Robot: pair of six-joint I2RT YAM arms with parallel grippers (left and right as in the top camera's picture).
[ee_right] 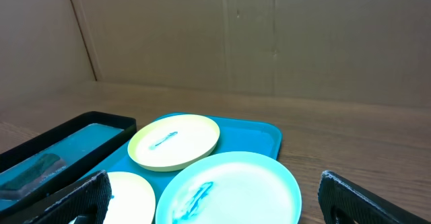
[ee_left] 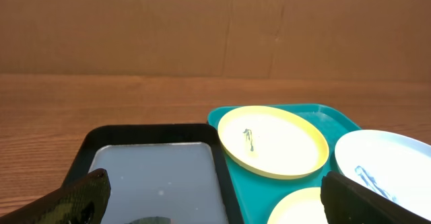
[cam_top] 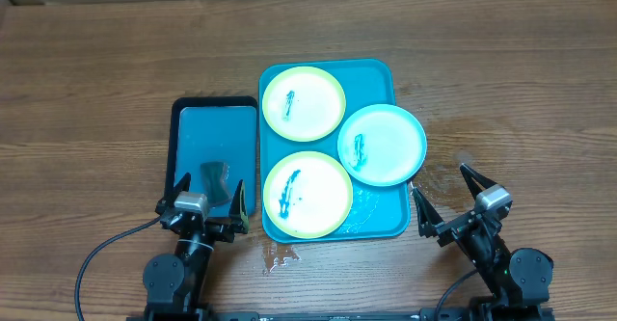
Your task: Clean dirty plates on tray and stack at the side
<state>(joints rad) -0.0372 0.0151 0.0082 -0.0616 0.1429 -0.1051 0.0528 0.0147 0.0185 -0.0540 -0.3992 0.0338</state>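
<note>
The front yellow-green plate's rim (cam_top: 350,190) is next for my right gripper. It should go to the side beside the light-blue plate and close there.
The teal tray (cam_top: 378,75) holds three plates, each with a dark blue streak. A yellow-green plate (cam_top: 304,102) lies at the back, another yellow-green plate (cam_top: 308,195) at the front, and a light-blue plate (cam_top: 382,144) overhangs the tray's right edge. My left gripper (cam_top: 205,198) is open and empty over the front of the black-rimmed tray. My right gripper (cam_top: 445,194) is open and empty at the front right of the teal tray. In the left wrist view the back plate (ee_left: 273,140) is ahead; in the right wrist view the blue plate (ee_right: 229,189) lies between my fingers.
A smaller black-rimmed blue tray (cam_top: 177,133) sits left of the teal tray, with a dark sponge-like piece (cam_top: 218,177) in its front part. A wet patch (cam_top: 278,256) marks the table in front of the teal tray. A cardboard wall stands behind.
</note>
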